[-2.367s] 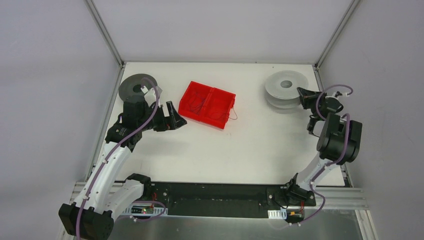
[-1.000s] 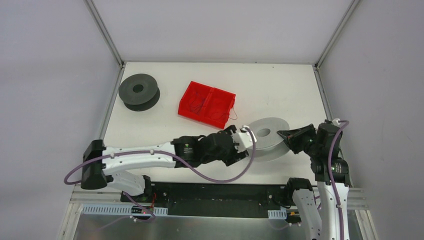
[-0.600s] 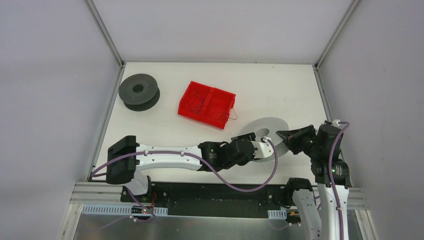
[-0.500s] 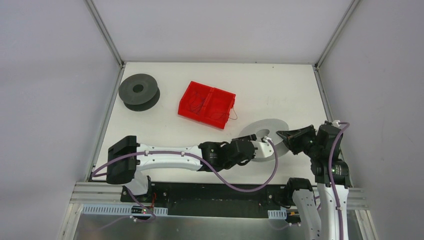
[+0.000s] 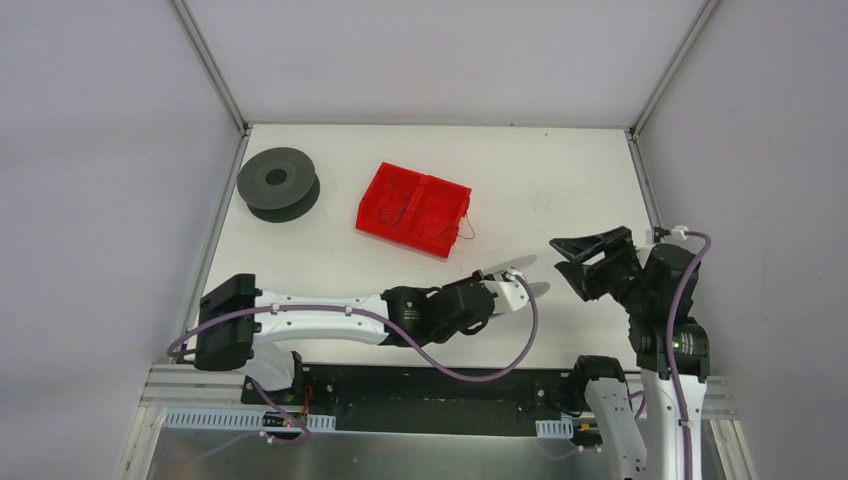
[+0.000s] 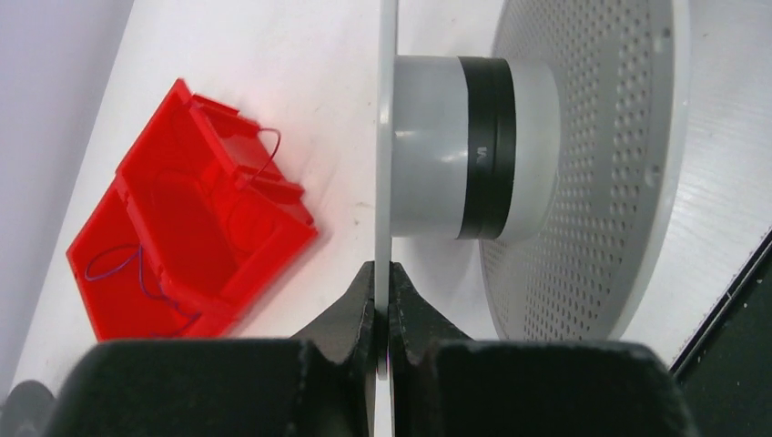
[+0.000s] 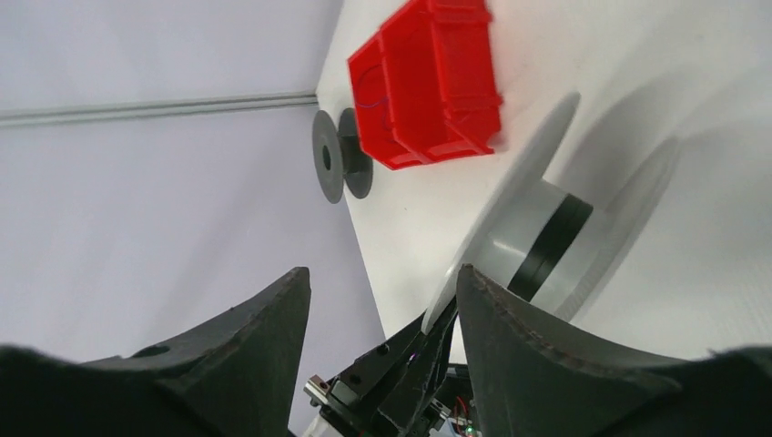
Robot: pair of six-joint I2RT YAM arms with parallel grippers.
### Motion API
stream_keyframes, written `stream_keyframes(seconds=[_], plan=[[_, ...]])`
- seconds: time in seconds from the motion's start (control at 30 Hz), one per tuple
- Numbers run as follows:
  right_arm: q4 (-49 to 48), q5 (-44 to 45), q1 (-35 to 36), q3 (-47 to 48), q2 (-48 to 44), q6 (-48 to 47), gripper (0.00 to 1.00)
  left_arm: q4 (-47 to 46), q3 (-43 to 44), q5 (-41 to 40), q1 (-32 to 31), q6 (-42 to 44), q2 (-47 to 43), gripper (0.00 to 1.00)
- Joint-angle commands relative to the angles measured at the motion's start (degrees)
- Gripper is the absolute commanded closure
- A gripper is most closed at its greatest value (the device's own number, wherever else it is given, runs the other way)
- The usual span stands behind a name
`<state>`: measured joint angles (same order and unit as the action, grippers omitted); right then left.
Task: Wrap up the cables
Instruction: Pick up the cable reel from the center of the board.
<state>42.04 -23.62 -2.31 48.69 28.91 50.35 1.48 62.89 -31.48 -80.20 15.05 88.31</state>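
Next, my right gripper goes to the hanging loop [image 5: 474, 234] of the red cable, just outside the end of the red bin, and closes there.
The cables are thin dark and red wires [image 5: 404, 212] lying curled inside a red two-part bin [image 5: 400, 238]; one red loop [image 5: 465, 228] hangs over its right end. The left wrist view shows a bluish wire [image 6: 137, 269] in the bin [image 6: 273, 246]. My left gripper [image 5: 497, 291] reaches across the table and is shut on the thin flange of a white spool [image 5: 512, 270], which stands tilted on edge. The left wrist view has the fingertips [image 6: 383, 284] pinching that flange beside the hub [image 6: 437, 146]. My right gripper [image 5: 572, 256] is open just right of the spool [image 7: 537, 238], touching nothing.
A dark grey spool [image 5: 277, 182] lies flat at the table's back left corner and shows in the right wrist view [image 7: 337, 159]. The red bin [image 7: 437, 100] sits mid-table, behind the left gripper. Grey walls close in the table on three sides.
My right gripper has let go of the white spool, opened wide and drawn back. My left gripper closed on the spool's flange, and the spool has tipped from flat to edge-on.
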Motion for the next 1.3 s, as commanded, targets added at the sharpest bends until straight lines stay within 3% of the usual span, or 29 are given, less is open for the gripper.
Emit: stream_keyframes(seconds=[0.0,0.17,0.3,0.43,0.57,0.8,0.9,1.03,1.27], plan=[[-5.77,-3.45,0.28,5.74,1.28,-5.5,0.36,6.83,0.74,-5.0,0.22,-9.07,-8.62,1.0],[-12.7,-0.44,0.28,4.45,1.32,-10.3,0.4,20.87,0.97,-4.38,4.46,-20.68,-19.17,1.0],[-22.95,0.92,0.44,1.37,3.05,-14.44,0.46,29.15,-0.47,2.7,14.98,-27.58,-29.9,1.0],[-26.35,5.66,2.17,1.18,8.4,-17.11,0.46,35.72,-0.54,3.7,24.62,-27.07,-37.14,1.0],[-31.08,12.56,9.61,-0.91,13.98,-16.75,0.44,41.84,2.96,-3.85,29.64,-25.94,-37.16,1.0],[-45.43,18.93,24.61,-5.63,26.71,-18.15,0.41,43.07,-0.46,-0.67,31.25,-25.0,-38.84,1.0],[-47.56,22.74,31.58,-3.44,33.65,-28.42,0.42,42.93,-3.71,-3.45,31.29,-24.99,-38.95,1.0],[-49.17,27.83,39.43,-0.62,40.84,-53.59,0.42,42.64,-5.23,-6.67,31.26,-26.28,-40.05,1.0],[-50.42,16.52,40.09,1.21,49.3,-77.98,0.43,39.67,-6.53,-7.13,31.39,-26.4,-46.57,1.0]])
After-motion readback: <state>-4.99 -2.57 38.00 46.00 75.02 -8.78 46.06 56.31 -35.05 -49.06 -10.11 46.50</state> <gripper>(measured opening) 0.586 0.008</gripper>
